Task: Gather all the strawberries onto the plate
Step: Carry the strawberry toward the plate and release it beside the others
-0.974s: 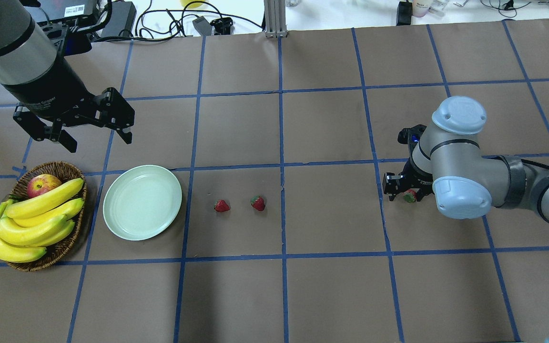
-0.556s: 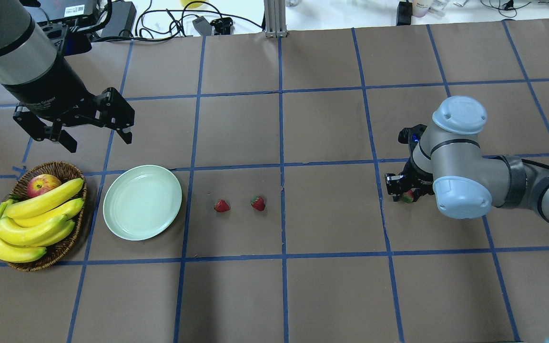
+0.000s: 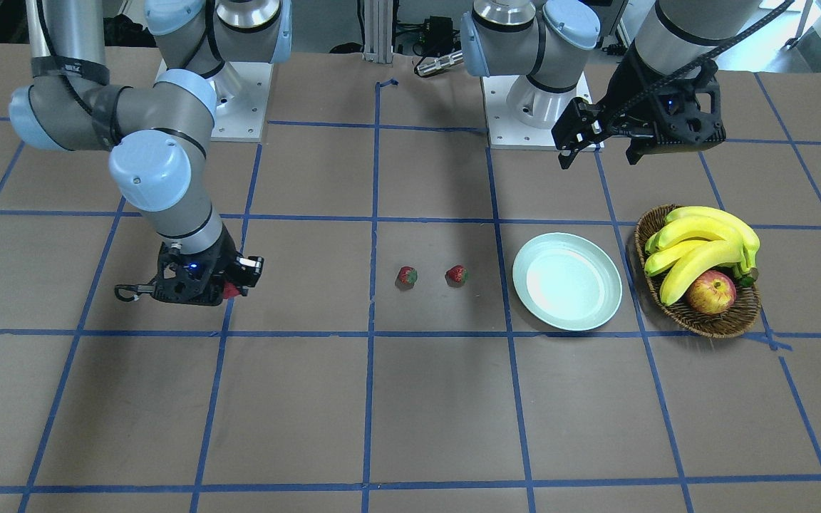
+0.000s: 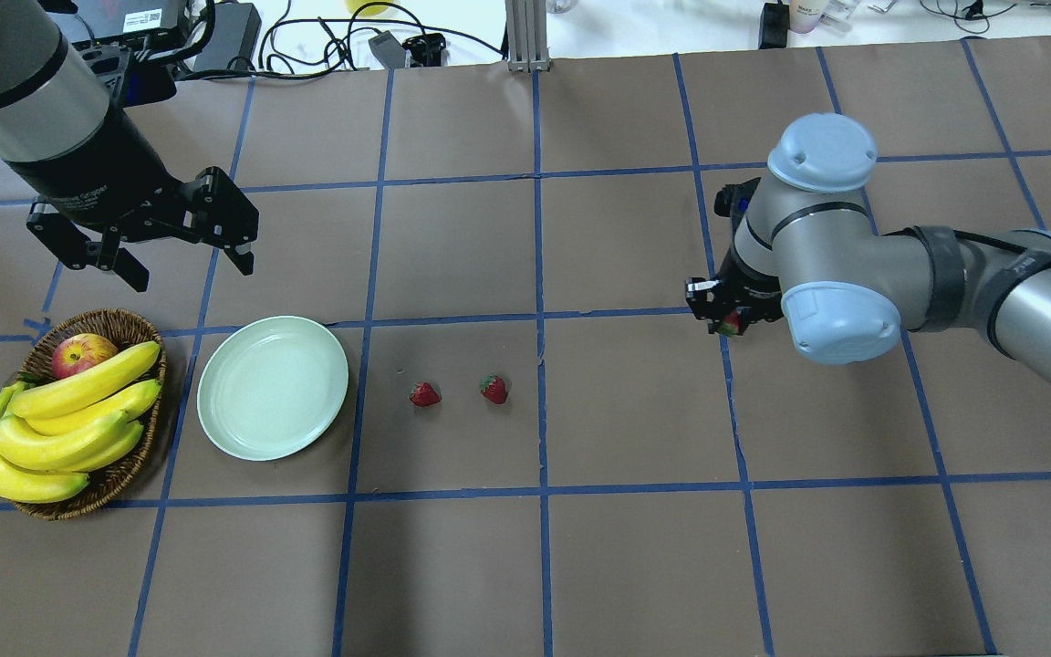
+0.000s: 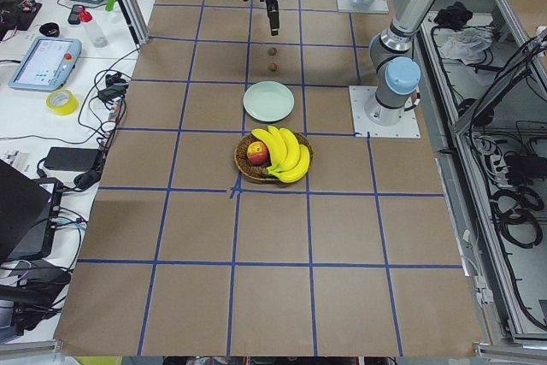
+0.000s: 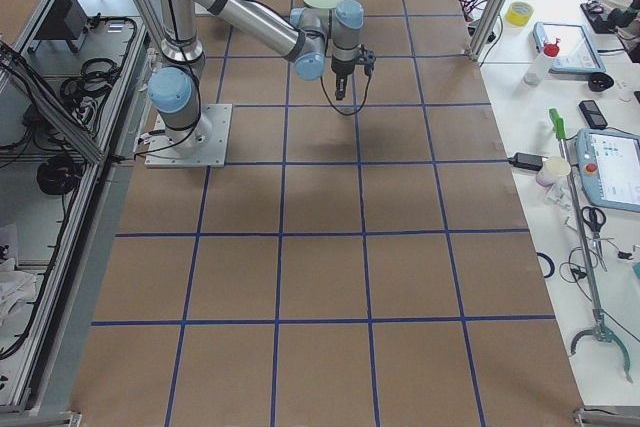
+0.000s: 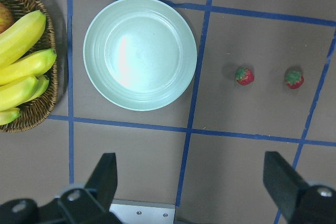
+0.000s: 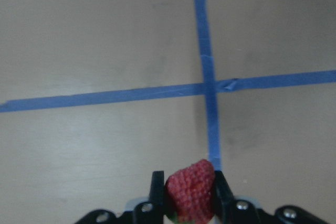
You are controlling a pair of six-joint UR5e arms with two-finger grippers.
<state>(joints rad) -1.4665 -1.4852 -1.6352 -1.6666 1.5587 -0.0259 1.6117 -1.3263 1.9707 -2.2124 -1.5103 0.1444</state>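
Note:
The strawberry in my right gripper should be let go on the table (image 3: pixel 447 283), where it will rest against the loose strawberry that is nearest the pale mint plate. The held strawberry is still above the table.
My right gripper (image 4: pixel 732 321) is shut on a strawberry (image 8: pixel 192 190) and holds it above the table, right of the middle; the berry also shows red under the wrist in the front view (image 3: pixel 231 289). Two more strawberries (image 4: pixel 424 394) (image 4: pixel 494 390) lie on the table, side by side, right of the pale mint plate (image 4: pixel 272 387). The plate holds nothing. My left gripper (image 4: pixel 181 255) is open and empty, high above the table behind the plate and basket. Its wrist view shows the plate (image 7: pixel 139 53) and both loose strawberries (image 7: pixel 244 75) (image 7: pixel 294 78).
A brown wicker basket (image 4: pixel 119 470) with bananas (image 4: pixel 60 424) and a red-yellow apple (image 4: pixel 81 354) stands left of the plate. Blue tape lines grid the brown table. Cables and boxes lie along the far edge (image 4: pixel 306 41).
My right arm has lifted and carried the held strawberry toward the left and farther from the robot, closer to the table's middle. The left arm and the other objects have not moved.

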